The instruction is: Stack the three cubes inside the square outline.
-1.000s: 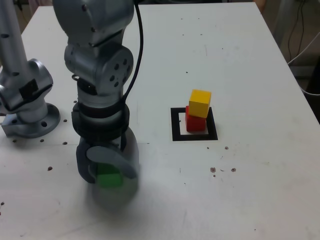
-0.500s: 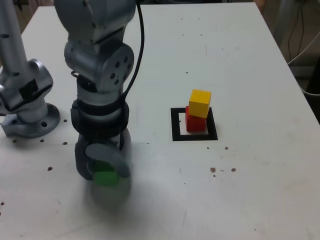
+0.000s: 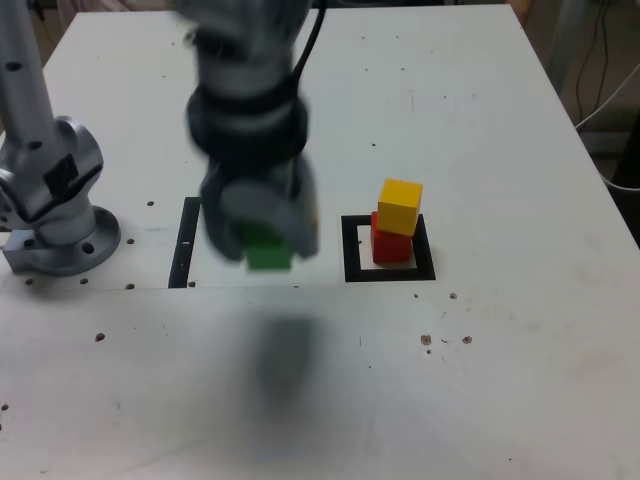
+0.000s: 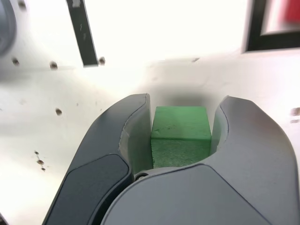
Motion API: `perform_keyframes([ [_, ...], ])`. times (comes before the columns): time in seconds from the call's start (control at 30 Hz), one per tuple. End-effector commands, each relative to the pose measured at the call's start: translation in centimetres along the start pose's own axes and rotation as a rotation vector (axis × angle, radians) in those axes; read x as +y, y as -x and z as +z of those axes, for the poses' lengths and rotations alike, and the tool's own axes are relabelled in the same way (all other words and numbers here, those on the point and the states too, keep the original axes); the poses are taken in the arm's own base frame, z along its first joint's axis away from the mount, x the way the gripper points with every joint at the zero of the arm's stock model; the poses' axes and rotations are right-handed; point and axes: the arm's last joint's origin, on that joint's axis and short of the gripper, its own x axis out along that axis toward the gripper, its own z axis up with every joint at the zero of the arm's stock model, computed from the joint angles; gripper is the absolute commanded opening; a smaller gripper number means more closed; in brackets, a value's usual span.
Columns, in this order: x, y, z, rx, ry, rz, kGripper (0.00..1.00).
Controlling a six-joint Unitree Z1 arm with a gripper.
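Observation:
Next, my gripper lets go of the green cube on top of the yellow cube [image 3: 410, 186], so that it is the highest in the stack.
My gripper [image 3: 266, 238] hangs above the table, shut on the green cube [image 3: 268, 250], which shows between the grey fingers [image 4: 131, 136] in the wrist view as the green cube [image 4: 180, 136]. To the exterior view's right, the yellow cube [image 3: 400, 206] rests slightly askew on the red cube [image 3: 391, 244], both inside the black square outline [image 3: 352, 250]. The gripper is to the exterior view's left of that stack and apart from it. A corner of the outline [image 4: 251, 28] with red inside shows in the wrist view.
A thin black strip [image 3: 184, 255] lies on the white table [image 3: 480, 120], to the exterior view's left of the gripper. A grey arm base [image 3: 55, 200] stands at the exterior view's left edge. Small dark specks dot the tabletop near the front.
The gripper closed on the green cube near the table's front, then lifted it and carried it back and to the exterior view's right, toward the stack. The strip is now uncovered.

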Motion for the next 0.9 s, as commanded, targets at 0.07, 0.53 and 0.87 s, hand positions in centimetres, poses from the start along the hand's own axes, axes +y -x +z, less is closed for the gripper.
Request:
perform_keyframes([
  [0.07,2.5,2.6,3.0,-0.033,-0.093,-0.018,0.08],
  [0.53,5.4,4.3,11.5,-0.064,-0.122,-0.033,0.08],
  [0.87,6.4,4.3,11.2,-0.052,-0.098,-0.026,0.08],
])
